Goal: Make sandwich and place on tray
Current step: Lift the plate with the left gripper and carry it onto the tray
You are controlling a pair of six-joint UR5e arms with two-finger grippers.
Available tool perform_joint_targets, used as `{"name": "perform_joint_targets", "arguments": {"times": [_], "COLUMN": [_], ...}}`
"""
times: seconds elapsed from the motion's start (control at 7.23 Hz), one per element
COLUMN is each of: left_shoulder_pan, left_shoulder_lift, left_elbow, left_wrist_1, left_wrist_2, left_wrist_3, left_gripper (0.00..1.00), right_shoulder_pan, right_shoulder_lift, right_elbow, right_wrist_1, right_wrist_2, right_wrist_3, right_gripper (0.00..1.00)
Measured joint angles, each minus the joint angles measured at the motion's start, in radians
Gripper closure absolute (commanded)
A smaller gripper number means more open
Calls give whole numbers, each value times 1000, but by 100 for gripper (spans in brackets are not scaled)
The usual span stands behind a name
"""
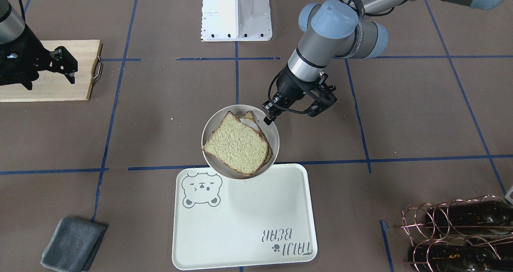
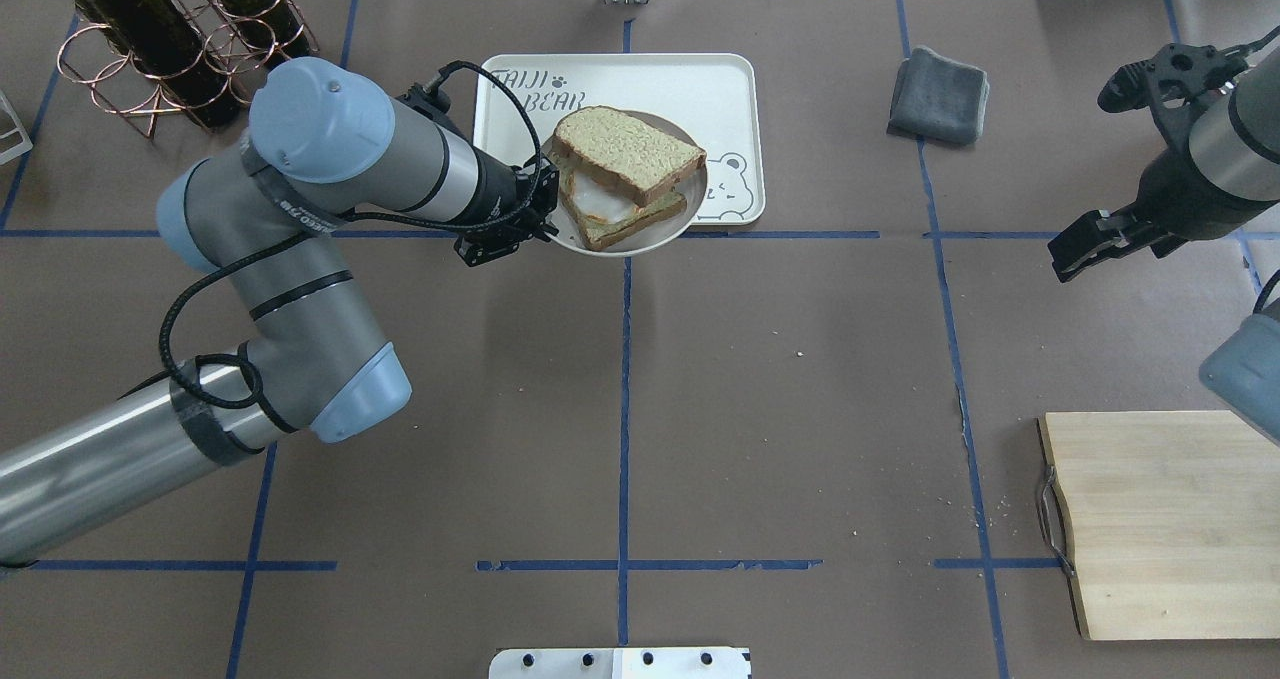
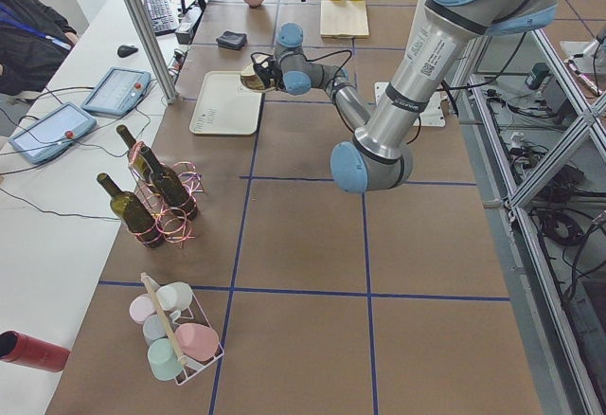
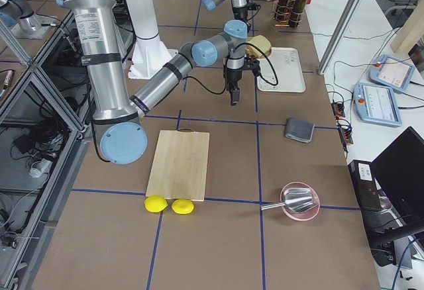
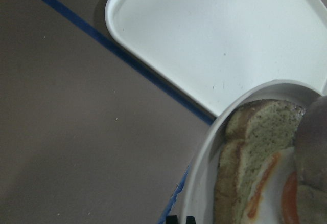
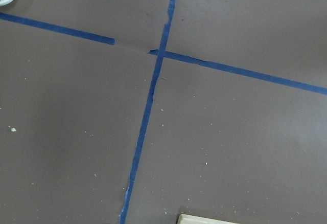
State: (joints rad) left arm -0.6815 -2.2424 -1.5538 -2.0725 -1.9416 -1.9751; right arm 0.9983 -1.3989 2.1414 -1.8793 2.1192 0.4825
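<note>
The robot's left gripper will release the dish with the sandwich on the tray (image 1: 245, 219) (image 5: 267, 56) between the bear face and the lettering.
The sandwich (image 1: 238, 144), two tan bread slices with a white egg between, lies in a small round white dish (image 1: 240, 107). My left gripper (image 1: 269, 117) is shut on the dish's rim and holds it in the air over the robot-side edge of the cream bear tray (image 1: 248, 220). The overhead view shows the sandwich (image 2: 625, 174), the dish (image 2: 640, 249), the tray (image 2: 690, 84) and the left gripper (image 2: 540, 221). The left wrist view shows the dish rim (image 5: 204, 183), bread and orange yolk (image 5: 255, 147) and the tray (image 5: 219, 40) below. My right gripper (image 1: 71, 69) is open and empty, over bare table in front of the cutting board.
A wooden cutting board (image 2: 1170, 519) with a metal handle lies at the robot's right. A folded grey cloth (image 2: 940, 94) lies at the far right, beside the tray. A copper wine rack with bottles (image 2: 170, 39) stands at the far left. The robot's white base (image 1: 236, 11) is behind.
</note>
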Motion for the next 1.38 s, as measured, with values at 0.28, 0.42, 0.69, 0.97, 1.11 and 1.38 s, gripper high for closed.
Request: {"name": "perform_joint_targets", "arguments": {"times": [0.28,0.42,0.69,0.97,1.11,1.38], "left_shoulder_pan": [-25,-30,-32,-30,-29,-27], "left_shoulder_lift": [-82,-127,-196,-242,-252,-262], "left_elbow": [174,259,406,515,545,575], "left_wrist_1": [-79,-101,-149,-191,-207,-227], "left_wrist_2": [21,47,95,119,126,132], "left_wrist_3": [-91,-111,-133,-143,-146,-148], "left_gripper": [100,100,100,100,100,69], "right_shoulder_pan": [6,7,8,8,8,8], "right_shoulder_lift": [-3,-6,-10,-11,-11,-9], "right_elbow": [-2,-2,-2,-2,-1,-1], "right_wrist_1": [-1,-1,0,1,2,2], "right_wrist_2": [1,1,2,4,8,15], "right_wrist_3": [-13,-14,-14,-12,-12,-11], "right_gripper": [0,0,0,0,0,0]}}
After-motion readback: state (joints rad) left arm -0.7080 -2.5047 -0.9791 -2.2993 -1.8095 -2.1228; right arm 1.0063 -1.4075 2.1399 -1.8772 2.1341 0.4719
